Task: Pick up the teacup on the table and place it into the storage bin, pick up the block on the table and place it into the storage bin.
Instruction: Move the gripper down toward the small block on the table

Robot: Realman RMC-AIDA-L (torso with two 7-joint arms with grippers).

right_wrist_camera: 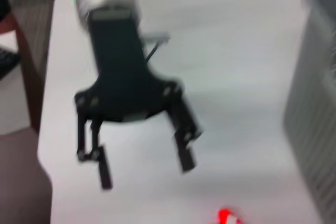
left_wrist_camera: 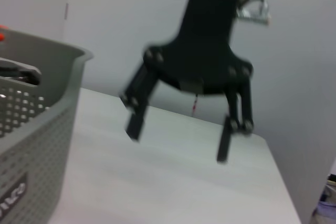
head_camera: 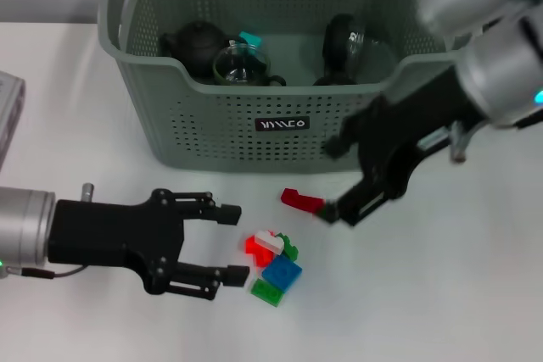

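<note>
The white block [head_camera: 270, 242] [right_wrist_camera: 231, 220] is lying on top of the red blocks in the cluster. My right gripper needs to go there next and close on it.
The storage bin [head_camera: 212, 129] stands at the back of the white table, and a clear glass teacup [head_camera: 240, 65] lies inside it. A loose red block [head_camera: 303, 201] lies on the table in front of the bin. My right gripper [head_camera: 337, 178] is open just right of that block, its fingertips well above the table. A cluster of red, white, green and blue blocks [head_camera: 273, 262] lies nearer the front. My left gripper [head_camera: 233, 243] is open just left of the cluster, holding nothing. The left wrist view shows the right gripper [left_wrist_camera: 178, 141] open beside the bin [left_wrist_camera: 37, 129]. In the right wrist view, the left gripper [right_wrist_camera: 146, 171] stands open.
A black teapot [head_camera: 197, 44] and another dark vessel [head_camera: 344, 40] sit inside the bin. A grey part of my left arm shows at the picture's left edge. The red block [right_wrist_camera: 227, 216] shows at the edge of the right wrist view.
</note>
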